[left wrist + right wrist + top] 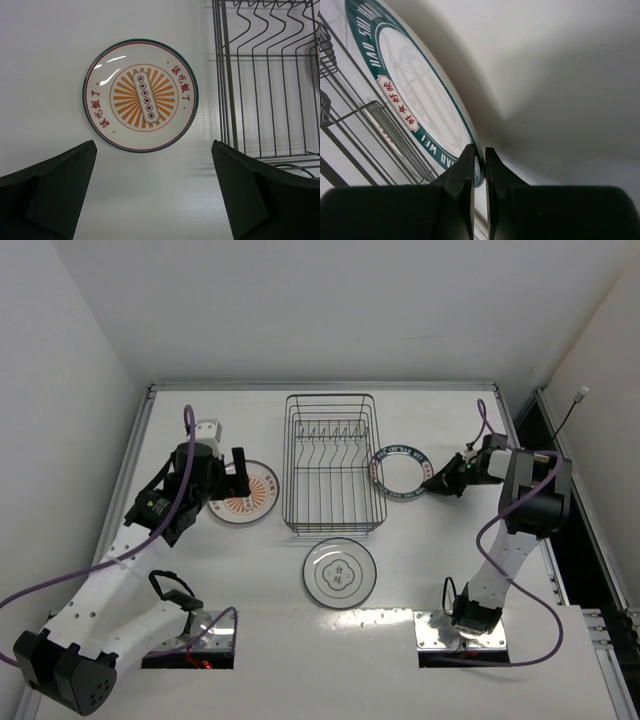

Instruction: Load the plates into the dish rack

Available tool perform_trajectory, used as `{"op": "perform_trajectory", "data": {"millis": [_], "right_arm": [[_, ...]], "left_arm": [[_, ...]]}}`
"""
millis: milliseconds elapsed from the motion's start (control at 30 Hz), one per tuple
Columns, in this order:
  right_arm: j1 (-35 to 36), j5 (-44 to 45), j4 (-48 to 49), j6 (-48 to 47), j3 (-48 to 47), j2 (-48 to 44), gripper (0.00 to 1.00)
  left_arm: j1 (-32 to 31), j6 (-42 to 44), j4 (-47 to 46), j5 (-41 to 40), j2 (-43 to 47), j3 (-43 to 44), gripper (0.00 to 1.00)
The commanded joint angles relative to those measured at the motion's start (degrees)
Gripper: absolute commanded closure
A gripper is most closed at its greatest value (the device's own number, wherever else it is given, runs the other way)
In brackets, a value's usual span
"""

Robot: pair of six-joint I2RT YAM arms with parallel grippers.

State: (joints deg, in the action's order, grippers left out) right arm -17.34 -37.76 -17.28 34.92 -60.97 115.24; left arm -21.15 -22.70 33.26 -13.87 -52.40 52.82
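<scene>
Next, my right gripper lets go of the plate with the blue-green patterned rim in the rack's end slot (362, 442) that is nearest to that gripper.
The dark wire dish rack (330, 462) stands mid-table with no plates in it. Right of it lies the plate with the blue-green patterned rim (398, 472); my right gripper (432, 483) is shut on its right edge, the rim (481, 167) pinched between the two fingers. The plate with the orange sunburst centre (246, 493) lies left of the rack. My left gripper (236, 472) hovers over it, open, with bare table between its fingers (65, 190). The plate with thin dark rings (340, 572) lies in front of the rack.
Table edges and white walls enclose the area on three sides. The rack's wire side (225, 80) runs close to the left gripper's right finger. Purple cables (185, 490) trail along both arms.
</scene>
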Motion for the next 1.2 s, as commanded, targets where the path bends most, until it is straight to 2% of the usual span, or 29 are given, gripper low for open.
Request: {"op": "perform_trajectory", "data": {"millis": [0, 233, 433, 533, 667, 833, 900, 1167], "right_arm": [[0.64, 3.48, 0.75, -0.37, -1.70, 0.60, 1.00], [0.64, 6.81, -7.48, -5.64, -4.23, -8.09, 1.00], [1.17, 18.22, -15.31, -8.63, -10.56, -23.46, 1.00], [3.80, 25.15, -16.74, -9.16, -13.64, -30.74, 1.00], [7.67, 32.65, -20.33, -10.22, -19.08, -35.86, 1.00], [16.80, 41.79, -23.94, -10.92, -28.91, -33.60, 1.00], [21.79, 47.30, -25.78, -10.92, -31.30, -31.32, 1.00], [33.42, 60.68, -30.79, -8.37, -41.77, -18.15, 1.00]], "left_arm": [[0.84, 0.73, 1.54, -0.36, 0.02, 2.64, 0.00], [0.84, 0.73, 3.57, -2.21, 0.02, 3.87, 0.00], [0.84, 0.20, 4.19, -3.27, -1.82, 3.87, 0.00], [0.84, 0.20, 4.19, -3.27, -1.83, 3.87, 0.00], [0.84, 0.20, 3.66, -3.80, -1.83, 3.87, 0.00], [0.84, -0.58, 4.80, -4.94, -2.35, 4.40, 0.00], [1.37, -1.29, 5.32, -7.83, -2.35, 4.40, 0.00], [1.90, -1.82, 7.87, -9.69, -1.21, 5.54, 0.00]]}}
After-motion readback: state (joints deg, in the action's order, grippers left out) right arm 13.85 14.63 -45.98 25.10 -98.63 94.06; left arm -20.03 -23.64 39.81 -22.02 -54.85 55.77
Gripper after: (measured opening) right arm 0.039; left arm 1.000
